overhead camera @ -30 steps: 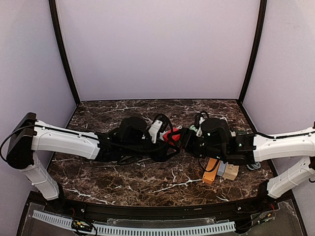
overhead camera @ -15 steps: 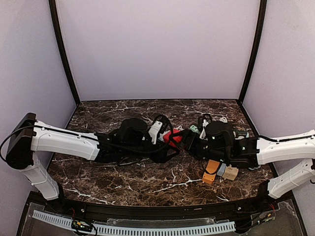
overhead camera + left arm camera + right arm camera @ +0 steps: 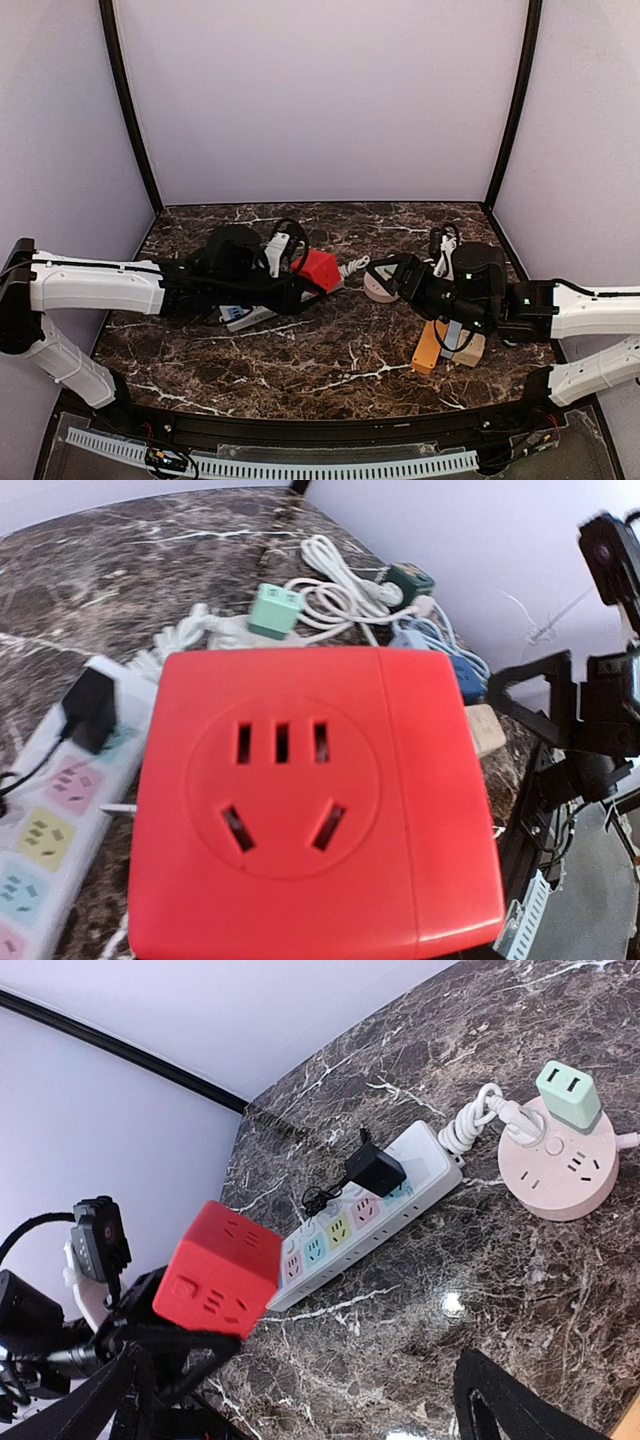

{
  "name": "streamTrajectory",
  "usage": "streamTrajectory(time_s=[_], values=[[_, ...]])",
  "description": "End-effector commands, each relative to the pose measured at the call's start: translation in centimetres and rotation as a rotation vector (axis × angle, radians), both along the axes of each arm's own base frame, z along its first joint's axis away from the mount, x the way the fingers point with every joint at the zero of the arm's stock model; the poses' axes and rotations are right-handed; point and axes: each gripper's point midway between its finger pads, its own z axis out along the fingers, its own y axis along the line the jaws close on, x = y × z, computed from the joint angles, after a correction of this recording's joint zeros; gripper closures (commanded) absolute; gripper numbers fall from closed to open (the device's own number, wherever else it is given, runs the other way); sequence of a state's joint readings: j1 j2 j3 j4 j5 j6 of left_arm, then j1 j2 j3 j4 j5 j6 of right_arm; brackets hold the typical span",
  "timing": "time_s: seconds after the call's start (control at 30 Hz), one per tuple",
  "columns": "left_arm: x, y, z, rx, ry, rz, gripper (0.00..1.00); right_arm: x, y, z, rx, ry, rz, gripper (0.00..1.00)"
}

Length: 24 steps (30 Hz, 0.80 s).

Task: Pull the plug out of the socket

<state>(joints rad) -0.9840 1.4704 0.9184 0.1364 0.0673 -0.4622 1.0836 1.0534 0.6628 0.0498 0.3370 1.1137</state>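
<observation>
The red cube socket, now held above the table, will be let go by my left gripper on the table diagonally (image 3: 194, 269) behind the cordless end of the white power strip.
My left gripper (image 3: 305, 283) is shut on a red cube socket (image 3: 318, 268) and holds it above the table. Its fingers are hidden behind the cube in the left wrist view, where the cube's facing side (image 3: 300, 800) has empty slots. The cube also shows in the right wrist view (image 3: 215, 1270). My right gripper (image 3: 397, 277) is wide open and empty (image 3: 300, 1370), a short way right of the cube. A mint green plug (image 3: 567, 1093) with no cord sits on a pink round socket (image 3: 565, 1175), beside the white plug of a coiled cord.
A white power strip (image 3: 245, 316) with a black adapter (image 3: 372, 1170) lies below the cube. Orange (image 3: 430, 348) and beige (image 3: 468, 348) socket blocks lie under the right arm. White cords (image 3: 340, 585), a dark green plug (image 3: 405, 578) and a blue strip (image 3: 455, 665) lie at the back right.
The two grippers were together at the red cube. Now the left arm has drawn back left with the cube, and the right gripper has moved right, away from it, open.
</observation>
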Motion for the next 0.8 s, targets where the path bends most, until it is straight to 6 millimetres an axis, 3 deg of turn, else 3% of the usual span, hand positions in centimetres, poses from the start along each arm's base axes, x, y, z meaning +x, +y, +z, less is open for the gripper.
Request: streamTrajectory(time_s=[0.0, 0.03, 0.07, 0.1, 0.17, 0.2, 0.37, 0.57, 0.77], values=[[2.5, 7.4, -0.7, 0.055, 0.049, 0.100, 0.99, 0.3, -1.6, -0.9, -0.043, 0.004, -0.032, 0.01], [2.5, 9.1, -0.8, 0.085, 0.059, 0.119, 0.99, 0.2, -1.8, -1.0, -0.050, 0.005, -0.029, 0.01], [3.8, 11.2, -1.0, 0.116, 0.052, 0.157, 0.99, 0.2, -2.0, -1.1, -0.058, 0.009, -0.028, 0.02], [3.5, 12.7, -1.4, 0.147, 0.082, 0.160, 0.99, 0.1, -2.1, -1.1, -0.059, 0.009, -0.028, 0.01], [5.7, 17.3, -1.4, 0.184, 0.123, 0.238, 0.99, 0.1, -2.3, -1.1, -0.061, 0.010, -0.030, 0.01], [5.4, 18.7, -2.2, 0.234, 0.155, 0.232, 0.99, 0.0, -2.4, -1.2, -0.063, 0.012, -0.031, 0.01], [7.9, 25.3, -1.7, 0.338, 0.176, 0.328, 0.99, 0.0, -2.5, -1.4, -0.065, 0.023, -0.037, 0.01], [10.0, 29.9, -2.6, 0.370, 0.213, 0.445, 0.99, 0.1, -1.9, -1.4, -0.074, 0.029, -0.024, 0.01], [10.8, 31.9, -5.2, 0.430, 0.277, 0.476, 0.99, 0.3, -1.3, -1.4, -0.090, 0.037, -0.011, 0.02]])
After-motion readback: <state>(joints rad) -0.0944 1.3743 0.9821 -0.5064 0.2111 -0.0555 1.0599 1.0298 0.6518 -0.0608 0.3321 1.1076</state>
